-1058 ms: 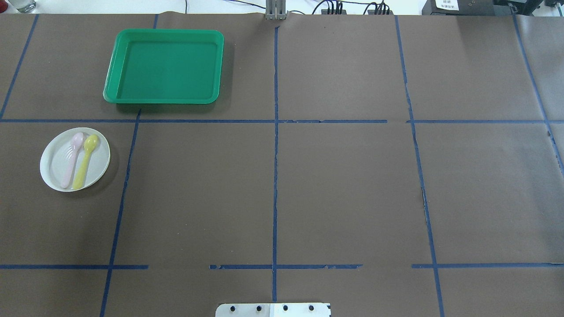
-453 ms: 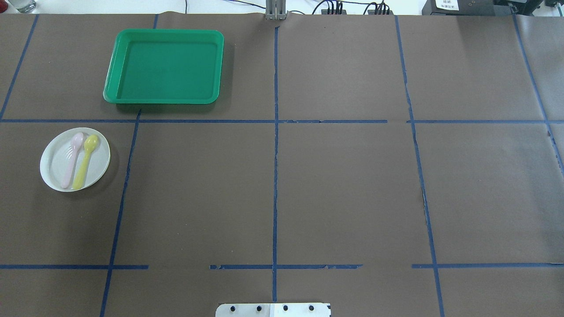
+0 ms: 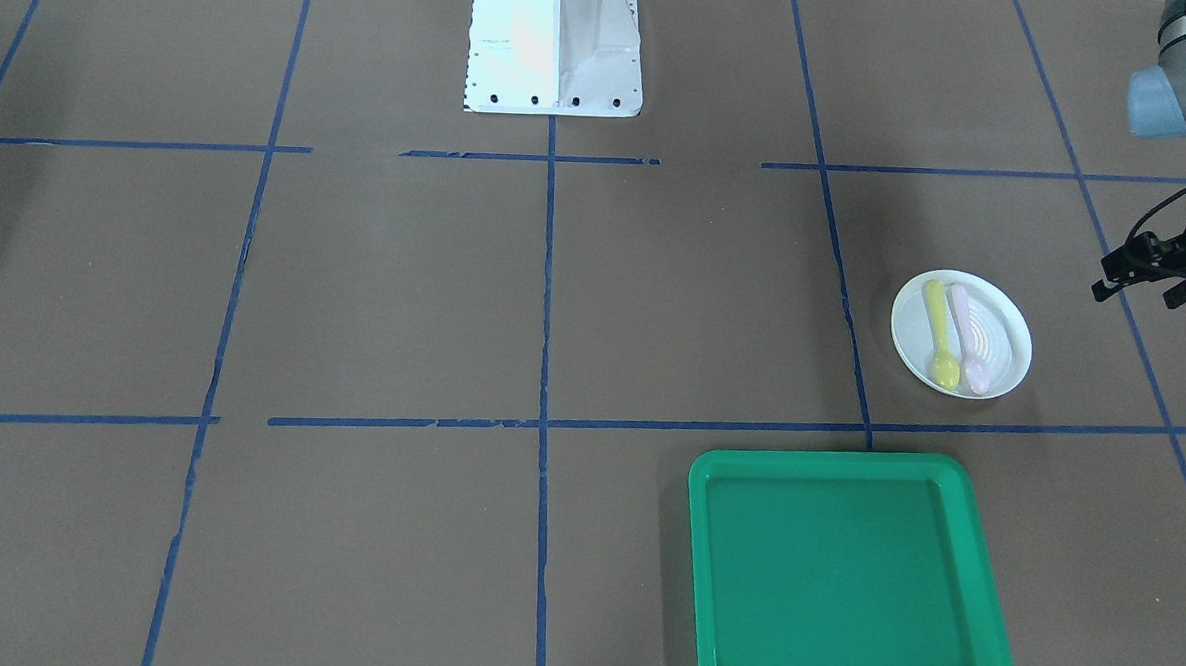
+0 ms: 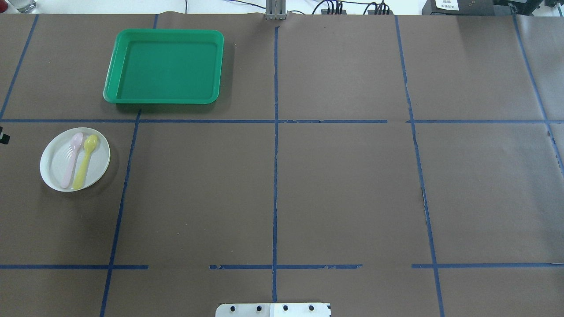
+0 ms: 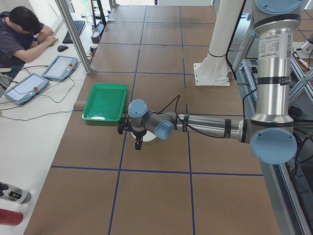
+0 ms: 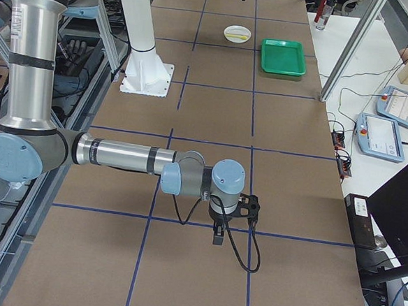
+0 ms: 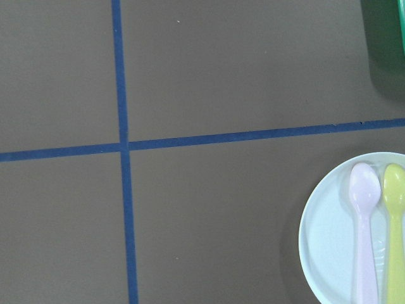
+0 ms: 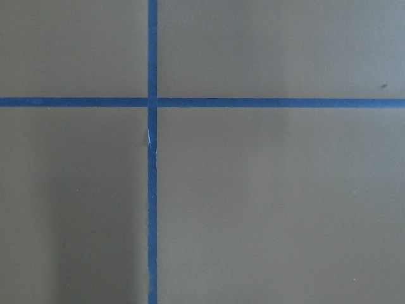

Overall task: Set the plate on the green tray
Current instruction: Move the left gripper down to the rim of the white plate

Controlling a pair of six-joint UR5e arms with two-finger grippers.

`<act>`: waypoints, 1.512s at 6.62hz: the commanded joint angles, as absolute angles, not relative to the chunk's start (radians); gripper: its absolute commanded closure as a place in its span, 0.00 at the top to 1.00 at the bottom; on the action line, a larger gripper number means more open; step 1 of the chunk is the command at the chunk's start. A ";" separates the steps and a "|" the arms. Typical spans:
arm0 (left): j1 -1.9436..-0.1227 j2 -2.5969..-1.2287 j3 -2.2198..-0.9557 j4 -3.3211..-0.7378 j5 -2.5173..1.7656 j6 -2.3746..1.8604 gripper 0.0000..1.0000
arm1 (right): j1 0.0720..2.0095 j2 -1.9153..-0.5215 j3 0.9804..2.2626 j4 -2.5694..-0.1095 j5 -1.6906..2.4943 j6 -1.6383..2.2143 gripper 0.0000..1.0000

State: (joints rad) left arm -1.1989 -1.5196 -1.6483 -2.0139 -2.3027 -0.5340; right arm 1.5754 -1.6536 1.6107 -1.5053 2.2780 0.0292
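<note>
My left gripper is to go next to the white plate's outer rim (image 3: 1028, 332) (image 7: 300, 237) beside the pink spoon and close there, because the plate must reach the green tray.
The small white plate (image 4: 100, 159) lies at the table's left, with a pink spoon (image 4: 71, 159) and a yellow spoon (image 4: 86, 162) on it. It also shows in the front view (image 3: 1009, 341) and at the lower right of the left wrist view (image 7: 329, 240). The green tray (image 4: 165, 66) lies empty beyond it, apart from the plate; it also shows in the front view (image 3: 843, 574). My left gripper (image 3: 1146, 282) hangs above the table, beside the plate on its outer side, only partly in view. My right gripper (image 6: 217, 234) hangs over bare table far off. Both are open.
The table is covered in brown paper with blue tape lines. The robot's white base (image 3: 556, 41) stands at the near middle edge. An operator (image 5: 22, 34) sits at a side desk with tablets (image 5: 61, 67). Cables and boxes (image 4: 352, 8) lie along the far edge.
A small black bit of my left gripper has come into the overhead view at its left edge, level with the plate. Plate, spoons and tray have not moved.
</note>
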 commanded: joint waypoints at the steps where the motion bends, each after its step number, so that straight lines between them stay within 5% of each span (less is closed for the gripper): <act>1: -1.121 -1.537 -1.565 -2.155 -2.263 -0.649 1.00 | 1.575 -1.654 1.611 -1.506 2.278 0.029 1.00; 5: -1.048 -1.610 -1.464 -2.203 -2.261 -0.729 1.00 | 1.575 -1.654 1.611 -1.506 2.278 0.029 1.00; 6: -1.048 -1.614 -1.456 -2.203 -2.261 -0.727 0.98 | 1.575 -1.654 1.611 -1.506 2.278 0.029 1.00; 7: -1.048 -1.615 -1.451 -2.204 -2.261 -0.727 0.82 | 1.575 -1.654 1.611 -1.506 2.278 0.029 1.00; 10: -1.022 -1.621 -1.447 -2.204 -2.261 -0.727 0.79 | 1.575 -1.654 1.611 -1.506 2.276 0.029 1.00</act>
